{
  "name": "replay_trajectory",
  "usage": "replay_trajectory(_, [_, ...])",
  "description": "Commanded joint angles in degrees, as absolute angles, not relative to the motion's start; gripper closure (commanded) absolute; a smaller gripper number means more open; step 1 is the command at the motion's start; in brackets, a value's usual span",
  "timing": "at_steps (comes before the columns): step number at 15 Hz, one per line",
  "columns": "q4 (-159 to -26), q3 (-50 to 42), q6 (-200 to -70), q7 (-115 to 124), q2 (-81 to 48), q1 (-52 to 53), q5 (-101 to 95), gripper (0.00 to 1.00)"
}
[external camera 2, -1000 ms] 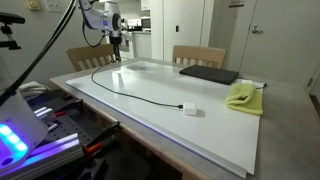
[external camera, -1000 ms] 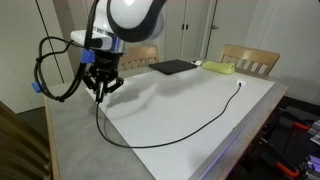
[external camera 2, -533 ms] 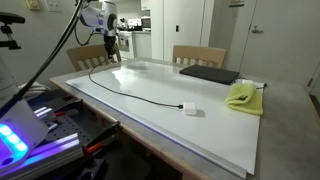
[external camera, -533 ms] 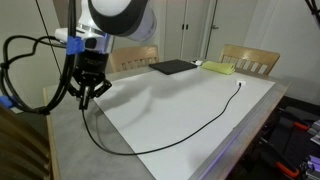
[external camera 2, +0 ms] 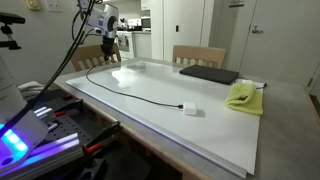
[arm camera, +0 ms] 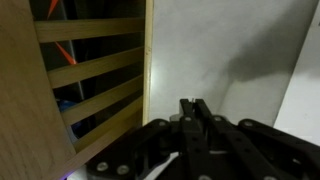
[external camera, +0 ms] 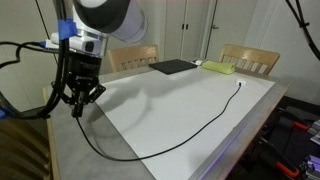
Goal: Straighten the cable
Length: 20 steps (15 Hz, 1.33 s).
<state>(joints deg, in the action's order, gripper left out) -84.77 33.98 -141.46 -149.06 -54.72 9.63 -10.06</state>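
Next, I release the cable's other end on the grey table surface (external camera: 70, 135), near the table's edge by the chair slats.
The cable (external camera: 160, 150) is a thin black cord lying in a long curve on the white tabletop (external camera: 190, 105). In an exterior view it ends at a small white plug (external camera 2: 190, 109). My gripper (external camera: 78, 100) is shut on the cable's other end and holds it just above the table near the edge; it also shows in an exterior view (external camera 2: 105, 45). In the wrist view the fingers (arm camera: 193, 103) are pressed together over the grey table surface, and the cable itself is hardly visible there.
A flat black pad (external camera: 172, 67) and a yellow-green cloth (external camera: 220, 68) lie at the far end, also seen in an exterior view (external camera 2: 210, 74) (external camera 2: 243, 96). Wooden chairs (external camera: 250, 60) stand around the table. The table's edge and chair slats (arm camera: 90, 80) lie beside the gripper.
My gripper has moved sideways toward the table's edge, drawing the held cable end with it; the curve of the cable has stretched out. The plug end has stayed put.
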Motion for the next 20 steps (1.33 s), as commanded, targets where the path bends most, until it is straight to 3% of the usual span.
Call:
replay_trajectory(1, [-84.9, 34.4, -142.1, -148.9, -54.8, 9.4, -10.1, 0.98])
replay_trajectory(7, [-83.9, 46.1, -140.6, -148.8, -60.4, 3.7, -22.8, 0.98])
replay_trajectory(9, [-83.4, 44.3, -140.5, -152.2, -60.1, 5.3, -19.9, 0.98])
replay_trajectory(10, [-83.5, 47.6, -139.8, -149.1, -61.9, 3.3, -24.9, 0.65])
replay_trajectory(11, [-83.5, 47.4, -139.9, -149.0, -61.8, 3.3, -25.4, 0.64])
replay_trajectory(16, [-83.7, 45.5, -142.5, -148.2, -58.9, 2.7, -24.0, 0.31])
replay_trajectory(20, [-86.4, 38.8, -147.9, -140.3, -51.7, 3.6, -22.1, 0.02])
